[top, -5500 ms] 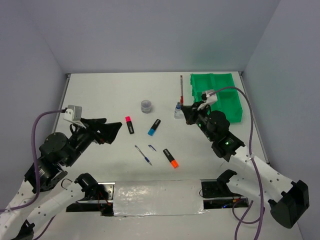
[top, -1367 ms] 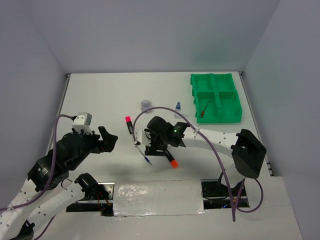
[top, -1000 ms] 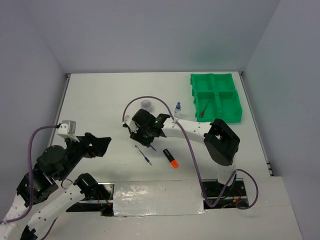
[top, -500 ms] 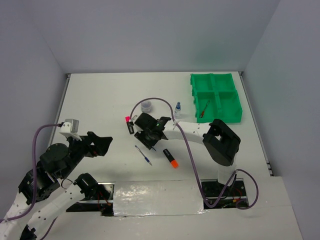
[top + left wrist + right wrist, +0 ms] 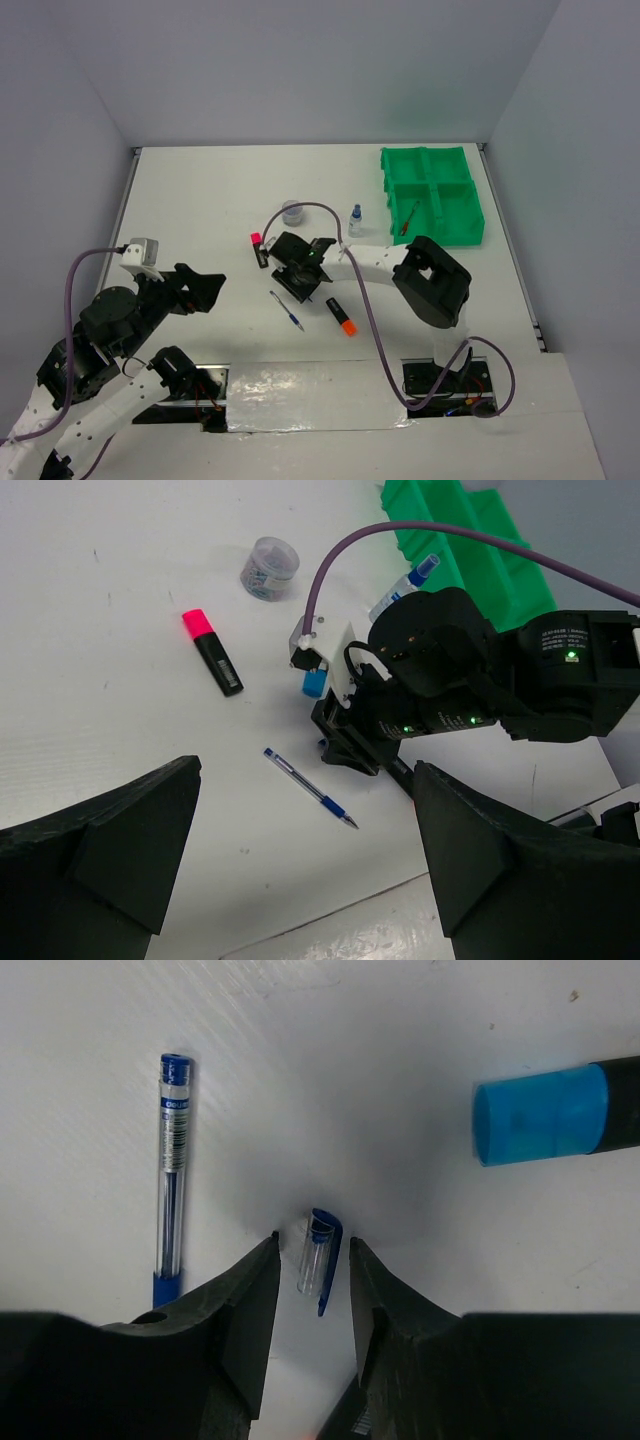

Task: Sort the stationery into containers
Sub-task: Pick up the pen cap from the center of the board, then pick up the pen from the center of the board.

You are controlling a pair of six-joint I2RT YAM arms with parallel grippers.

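The clear middle of the blue pen's body (image 5: pixel 283 306) (image 5: pixel 300 778) is just behind its blue grip. My left gripper needs to go there next and close.
My right gripper (image 5: pixel 312 1242) is low over the table, jaws open and apart on either side of a small clear pen cap with a blue clip (image 5: pixel 318 1260). The blue pen (image 5: pixel 172 1175) lies to its left and the blue highlighter's end (image 5: pixel 540 1115) at upper right. From above, the right gripper (image 5: pixel 303 283) is between the pink highlighter (image 5: pixel 258 248), the blue pen (image 5: pixel 287 310) and the orange highlighter (image 5: pixel 341 315). The tub (image 5: pixel 292 211) and bottle (image 5: pixel 355 219) stand behind. The green tray (image 5: pixel 445 160) holds the red pen (image 5: pixel 410 218). My left gripper (image 5: pixel 205 285) is open and empty.
The right arm's purple cable (image 5: pixel 310 208) arcs over the tub. In the left wrist view my open left gripper (image 5: pixel 305 880) frames the blue pen (image 5: pixel 307 787) from a distance, with the pink highlighter (image 5: pixel 212 652) and tub (image 5: pixel 270 565) beyond. Walls close in the table's back and sides.
The red pen went from my right gripper into the tray. The right arm swung left across the table and came down around the pen cap. The left arm drew back slightly.
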